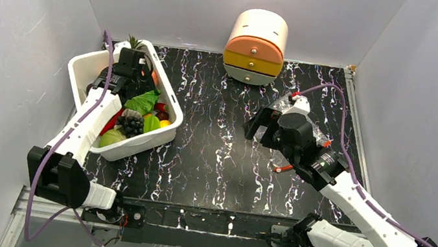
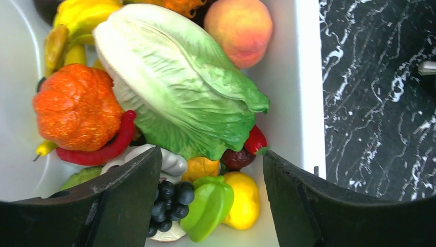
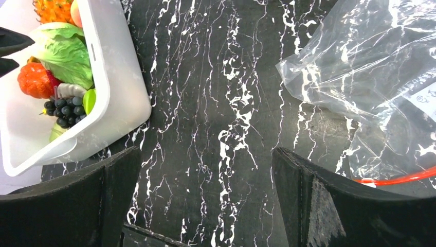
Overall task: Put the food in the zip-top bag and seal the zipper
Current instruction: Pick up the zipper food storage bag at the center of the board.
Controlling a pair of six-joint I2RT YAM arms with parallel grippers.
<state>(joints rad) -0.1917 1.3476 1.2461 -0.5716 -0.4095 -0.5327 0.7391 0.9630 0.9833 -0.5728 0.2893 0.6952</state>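
Note:
The robot's right gripper should close on the red-orange zipper (image 1: 291, 167) (image 3: 409, 177) of the clear zip-top bag, near the middle of the zipper.
The food lies in a white tub (image 1: 167, 99). In the left wrist view I see the pale green cabbage (image 2: 180, 82), a bumpy orange fruit (image 2: 77, 105), a slim red chilli (image 2: 103, 150) and a peach (image 2: 239, 28). My left gripper (image 2: 210, 162) is open just above this pile, empty; it also shows in the top view (image 1: 131, 78). The clear zip-top bag (image 3: 360, 67) lies on the table at the right, its red-orange zipper (image 3: 401, 178) at the near edge. My right gripper (image 3: 205, 154) is open and empty over bare table left of the bag, which my right arm partly hides in the top view (image 1: 285, 104).
The tub also holds black grapes (image 2: 169, 200), a green starfruit (image 2: 208, 206) and a yellow lemon (image 2: 242, 198). A small round drawer cabinet (image 1: 255, 47) stands at the back wall. Grey walls close in the black marbled table (image 1: 211, 155) on three sides.

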